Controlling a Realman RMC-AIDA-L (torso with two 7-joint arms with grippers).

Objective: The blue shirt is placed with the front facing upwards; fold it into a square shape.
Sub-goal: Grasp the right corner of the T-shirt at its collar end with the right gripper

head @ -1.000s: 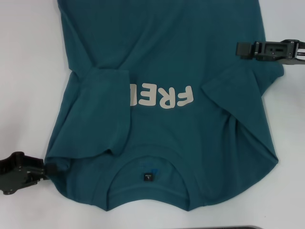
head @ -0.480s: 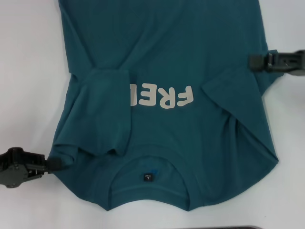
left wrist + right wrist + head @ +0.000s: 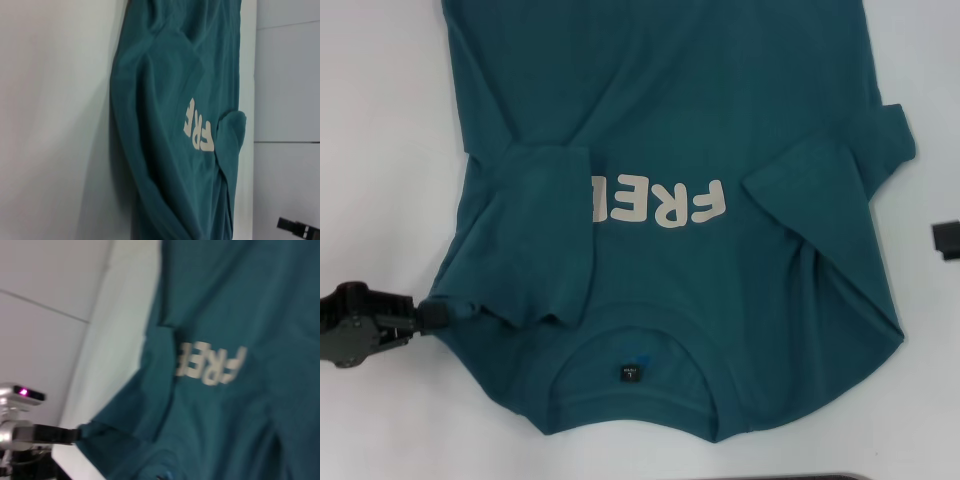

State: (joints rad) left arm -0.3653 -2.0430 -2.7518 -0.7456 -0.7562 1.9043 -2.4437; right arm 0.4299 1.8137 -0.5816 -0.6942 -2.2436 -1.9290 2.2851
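My left gripper holds one corner of the blue shirt. Next, my right gripper closes on the blue shirt's free shoulder corner (image 3: 899, 338), across the collar from that corner.
The blue shirt (image 3: 670, 120) lies front up on the white table (image 3: 380, 150), collar and dark neck label (image 3: 631, 372) toward me. Both sleeves are folded inward, and the left one covers part of the pale letters (image 3: 660, 203). My left gripper (image 3: 432, 314) is at the shirt's near left shoulder edge, shut on a pinch of the cloth. The right wrist view shows the left gripper (image 3: 70, 435) holding that corner. Only a dark tip of my right gripper (image 3: 947, 240) shows at the right edge, off the shirt. In the left wrist view the right gripper (image 3: 297, 230) is equally small.
Bare white table surface runs along both sides of the shirt. A dark strip (image 3: 840, 476) lies at the near edge of the head view. Pale wall panels (image 3: 45, 280) stand beyond the table in the wrist views.
My right gripper has left the right sleeve and drawn back to the right, almost out of view. My left gripper has shifted slightly inward, drawing the shoulder edge with it.
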